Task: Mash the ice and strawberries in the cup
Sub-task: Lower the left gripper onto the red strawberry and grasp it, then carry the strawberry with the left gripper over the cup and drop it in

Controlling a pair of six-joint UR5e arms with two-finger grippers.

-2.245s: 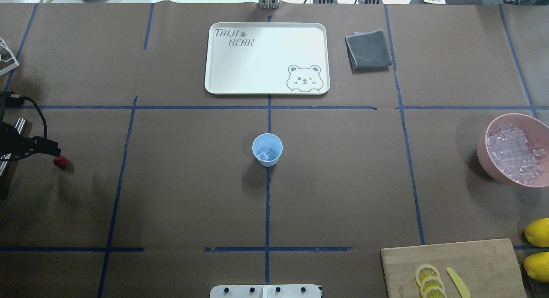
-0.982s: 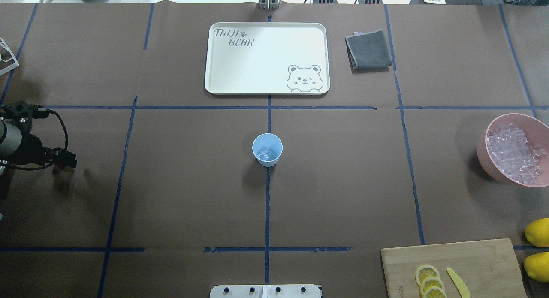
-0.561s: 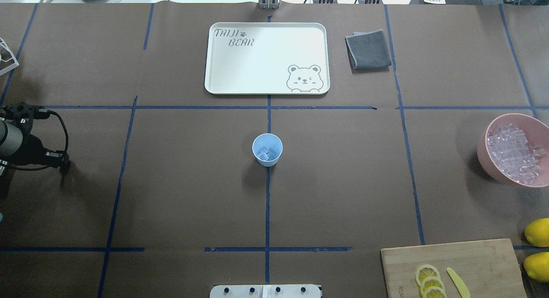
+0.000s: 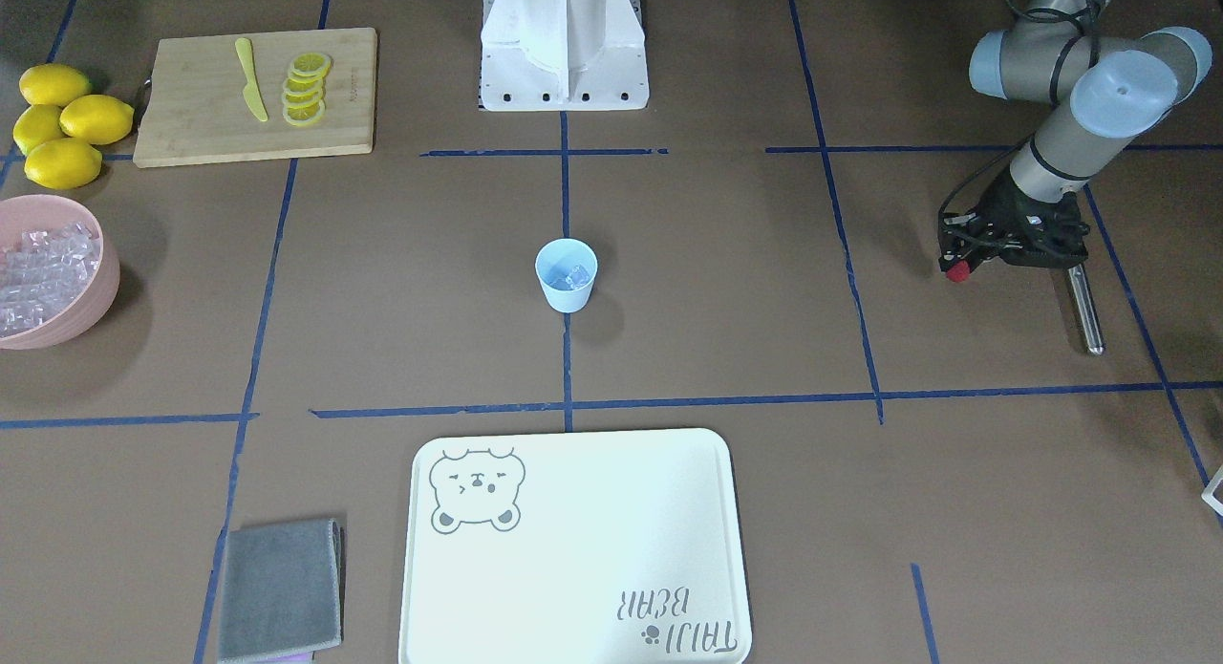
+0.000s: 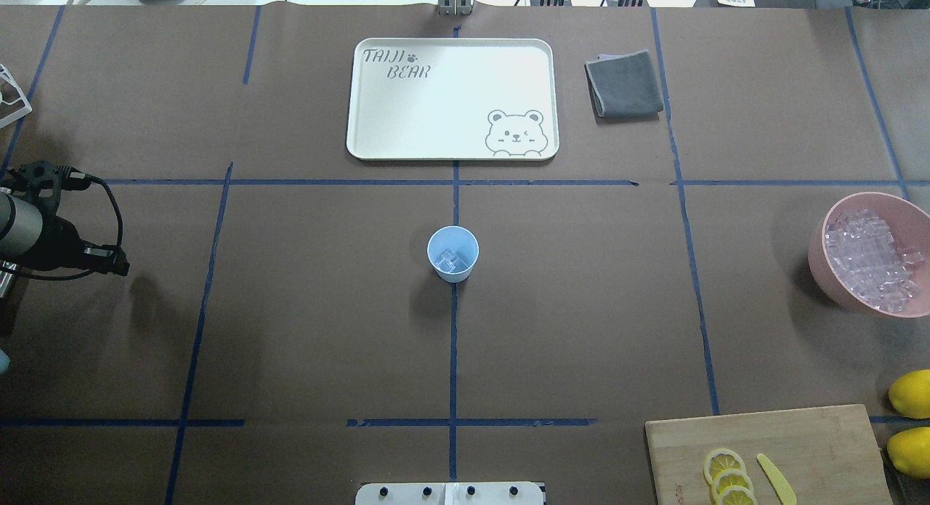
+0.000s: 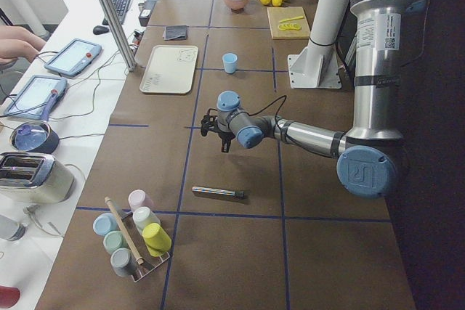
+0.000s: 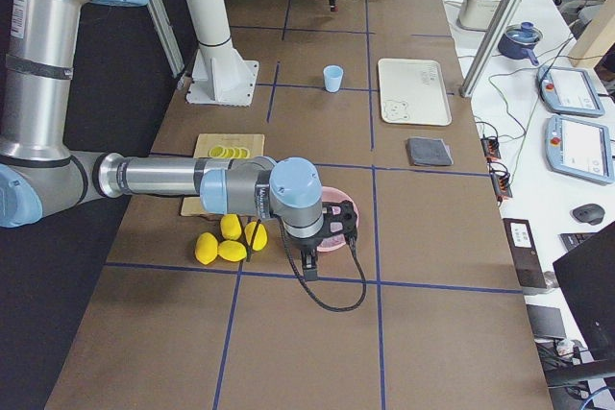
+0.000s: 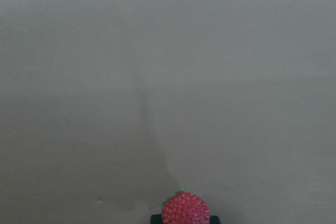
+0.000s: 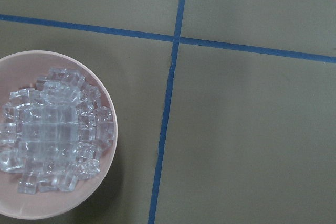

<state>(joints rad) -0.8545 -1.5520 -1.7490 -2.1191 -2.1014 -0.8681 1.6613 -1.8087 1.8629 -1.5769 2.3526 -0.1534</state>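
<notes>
My left gripper is going to release the strawberry next to the clear ice that I see in the light blue cup [image 4: 568,285].
The light blue cup [image 5: 453,254] stands at the table's centre with a few pieces of clear ice [image 5: 450,259] in its bottom. More ice [image 9: 50,129] fills the pink bowl [image 9: 112,129]. Far out on the table's left side, my left gripper [image 4: 958,267] is shut on the small red strawberry [image 4: 957,273], which also shows at the bottom edge of the left wrist view [image 8: 185,209]. From overhead the left gripper [image 5: 120,265] hides the berry. My right gripper [image 7: 312,258] hangs beside the pink bowl. It shows only in the right side view, so I cannot tell its state.
A metal rod [image 4: 1083,306] lies just beyond the left gripper. The cream tray [image 5: 450,91] and a grey cloth [image 5: 625,83] lie at the far side. A cutting board [image 5: 806,439] with lemon slices [image 5: 726,476] and a yellow knife [image 5: 776,477] sits near right, beside the lemons [image 5: 912,392].
The strawberry lay on the table beside the left gripper. The gripper moved over it, took hold of it, then lifted it slightly. The cup has not moved.
</notes>
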